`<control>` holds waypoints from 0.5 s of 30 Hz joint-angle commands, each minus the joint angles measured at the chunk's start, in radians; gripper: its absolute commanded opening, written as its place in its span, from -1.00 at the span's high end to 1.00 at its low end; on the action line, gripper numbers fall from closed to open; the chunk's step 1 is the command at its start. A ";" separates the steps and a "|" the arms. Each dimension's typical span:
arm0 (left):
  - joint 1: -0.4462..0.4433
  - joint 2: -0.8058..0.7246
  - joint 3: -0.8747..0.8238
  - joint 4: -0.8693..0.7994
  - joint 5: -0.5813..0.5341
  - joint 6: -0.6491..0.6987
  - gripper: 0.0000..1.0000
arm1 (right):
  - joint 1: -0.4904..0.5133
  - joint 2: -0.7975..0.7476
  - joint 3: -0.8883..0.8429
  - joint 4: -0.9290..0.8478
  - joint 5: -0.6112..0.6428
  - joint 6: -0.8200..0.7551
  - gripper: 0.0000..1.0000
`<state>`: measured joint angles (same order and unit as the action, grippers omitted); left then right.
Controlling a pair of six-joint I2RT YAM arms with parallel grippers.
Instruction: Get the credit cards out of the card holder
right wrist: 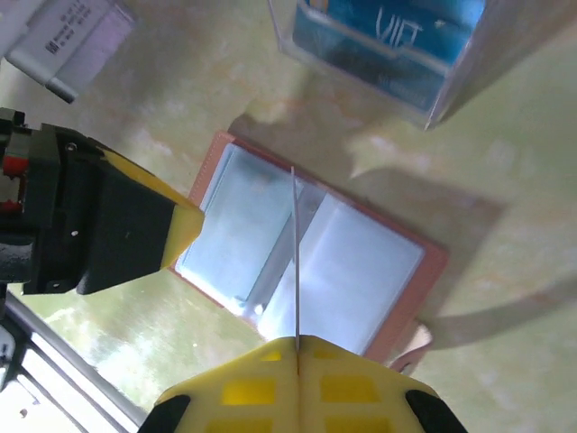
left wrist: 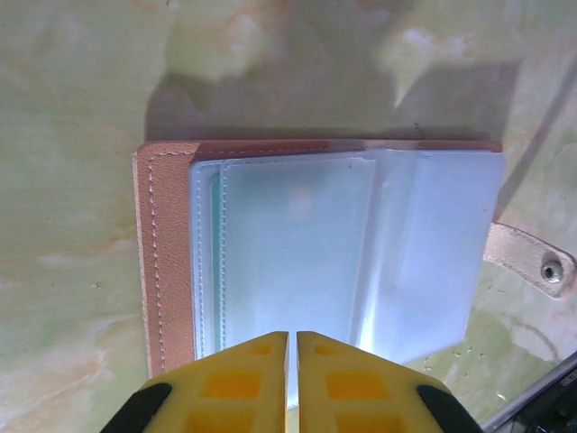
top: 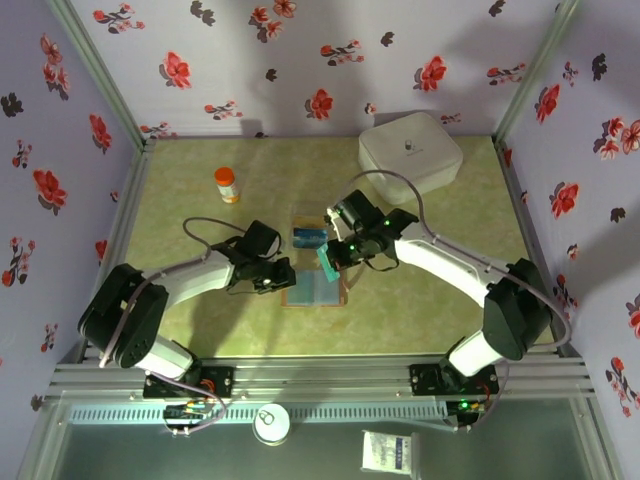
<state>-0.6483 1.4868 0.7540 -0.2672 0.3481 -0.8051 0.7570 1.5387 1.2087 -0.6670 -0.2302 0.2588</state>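
The robot's right gripper will put the teal credit card, now held above the holder's fold, down in the rear slot of the clear tray (top: 309, 209), behind the gold card.
The card holder (top: 312, 291) lies open on the table, brown outside with clear blue-grey sleeves (left wrist: 297, 244). My left gripper (left wrist: 293, 334) is at its near edge with only a thin gap between the jaws and nothing gripped; in the top view it (top: 283, 277) rests at the holder's left side. My right gripper (right wrist: 297, 341) is shut on a teal credit card (top: 327, 263), seen edge-on as a thin line (right wrist: 295, 262) above the holder's (right wrist: 361, 271) fold. A blue credit card and a gold one stand in a clear tray (top: 310, 236) just behind.
A big white rounded box (top: 410, 150) sits at the back right and an orange bottle (top: 227, 184) at the back left. The holder's strap with a snap (left wrist: 541, 266) sticks out to one side. Flowered walls close in the table.
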 commanded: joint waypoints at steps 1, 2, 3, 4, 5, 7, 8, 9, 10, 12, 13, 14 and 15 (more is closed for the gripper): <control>-0.001 -0.040 0.008 -0.035 -0.024 0.010 0.76 | -0.007 0.053 0.094 -0.180 0.082 -0.322 1.00; 0.003 -0.045 0.005 -0.038 -0.026 0.010 0.74 | -0.009 0.065 0.112 -0.193 0.089 -0.387 1.00; 0.008 -0.053 0.000 -0.042 -0.029 0.010 0.72 | -0.009 0.078 0.128 -0.205 0.096 -0.461 1.00; 0.013 -0.061 -0.007 -0.042 -0.031 0.010 0.72 | -0.009 0.095 0.150 -0.215 0.106 -0.536 1.00; 0.019 -0.068 -0.014 -0.042 -0.031 0.010 0.71 | -0.010 0.108 0.169 -0.226 0.110 -0.591 1.00; 0.033 -0.085 -0.032 -0.049 -0.033 0.013 0.71 | -0.011 0.149 0.224 -0.271 0.118 -0.722 1.00; 0.041 -0.096 -0.042 -0.051 -0.034 0.014 0.72 | -0.013 0.161 0.245 -0.287 0.129 -0.767 1.00; 0.050 -0.108 -0.055 -0.048 -0.034 0.013 0.71 | -0.015 0.176 0.267 -0.293 0.146 -0.801 1.00; 0.058 -0.121 -0.069 -0.047 -0.035 0.010 0.71 | -0.021 0.192 0.290 -0.304 0.152 -0.843 1.00; 0.070 -0.148 -0.094 -0.046 -0.034 0.003 0.71 | -0.037 0.223 0.338 -0.331 0.138 -0.903 1.00; 0.076 -0.162 -0.106 -0.046 -0.035 0.001 0.71 | -0.046 0.239 0.371 -0.344 0.121 -0.931 1.00; 0.082 -0.176 -0.118 -0.047 -0.036 -0.002 0.71 | -0.057 0.251 0.396 -0.351 0.105 -0.949 1.00; 0.091 -0.192 -0.130 -0.047 -0.037 -0.003 0.70 | -0.068 0.271 0.429 -0.358 0.089 -0.966 1.00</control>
<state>-0.5743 1.3369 0.6529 -0.2840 0.3252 -0.8055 0.7181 1.7786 1.5593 -0.9554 -0.1242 -0.5488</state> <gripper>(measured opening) 0.146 0.050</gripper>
